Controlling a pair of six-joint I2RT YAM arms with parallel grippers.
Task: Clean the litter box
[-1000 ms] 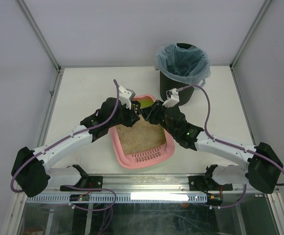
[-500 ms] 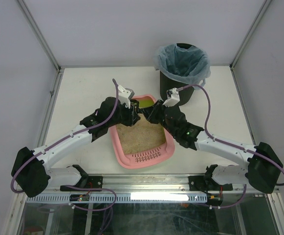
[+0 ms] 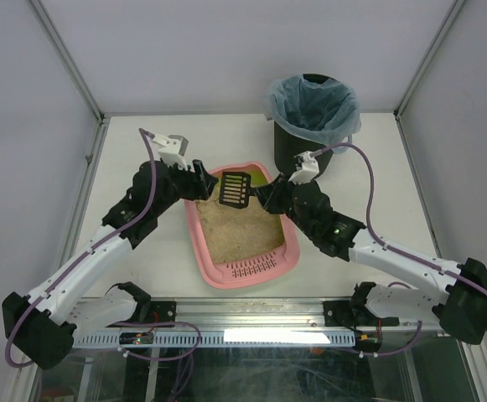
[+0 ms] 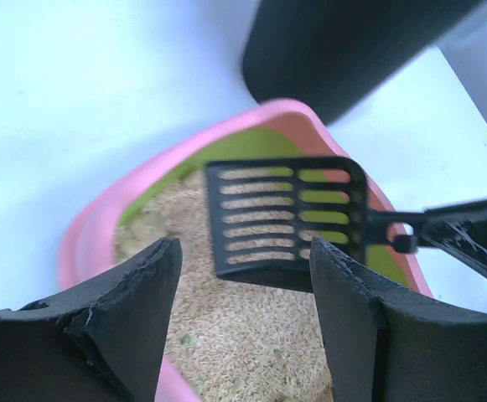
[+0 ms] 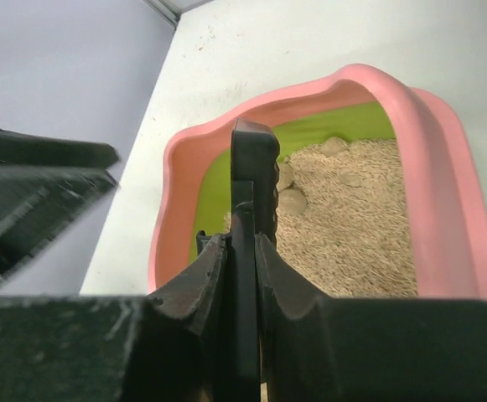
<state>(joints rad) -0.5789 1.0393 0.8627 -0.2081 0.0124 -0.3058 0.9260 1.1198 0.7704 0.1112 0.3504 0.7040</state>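
Note:
The pink litter box is unheld beneath the scoop, so my left gripper needs to grip the litter box's rim (image 3: 194, 221) to steady it before my right gripper digs.
The pink litter box (image 3: 226, 283) with a lime-green inner wall and beige litter lies in the middle of the table, its grille end nearest the arms. My right gripper (image 3: 264, 194) is shut on the handle of a small black slotted scoop (image 3: 235, 191) and holds it above the box's far end. In the right wrist view the jaws (image 5: 243, 251) clamp the scoop (image 5: 256, 163) edge-on, and a few clumps (image 5: 292, 199) lie in the litter beyond. My left gripper (image 3: 199, 182) stands open just left of the scoop, and nothing sits between its fingers (image 4: 134, 310).
A black bin (image 3: 313, 117) lined with a pale blue bag stands at the far right, just beyond the box. In the left wrist view the bin (image 4: 352, 50) fills the top right. Grey walls and metal rails border the white table.
My left gripper has opened, let go of the scoop and drawn back to the left. The right gripper has shut on the handle and now holds the scoop alone, blade flat over the far end.

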